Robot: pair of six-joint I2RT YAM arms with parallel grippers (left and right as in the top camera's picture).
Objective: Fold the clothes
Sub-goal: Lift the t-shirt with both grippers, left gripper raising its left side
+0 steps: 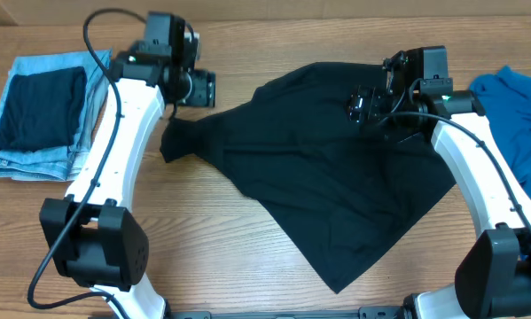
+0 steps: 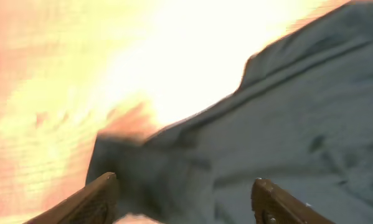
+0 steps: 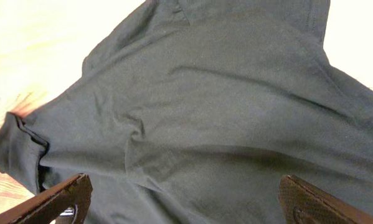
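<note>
Next, my right gripper closes in the air, then lowers shut toward the black T-shirt just inside its hem (image 1: 414, 180), near the corner closest to the bright blue garment.
The black T-shirt (image 1: 336, 186) lies spread and crumpled across the middle of the wooden table, one sleeve bunched toward the left (image 1: 178, 140). My left gripper (image 1: 203, 89) is open, above the table just beyond that sleeve; its wrist view shows the shirt (image 2: 286, 124) between blurred open fingers (image 2: 185, 186). My right gripper (image 1: 364, 105) is open above the shirt's upper right part. Its wrist view is filled with black fabric (image 3: 205, 112) between wide-open fingers (image 3: 185, 190). The neck tag is not visible.
Folded light-blue jeans with a dark garment on top (image 1: 39, 115) lie at the far left. A bright blue garment (image 1: 513, 115) lies at the right edge. Bare wood (image 1: 230, 248) shows in front of the shirt.
</note>
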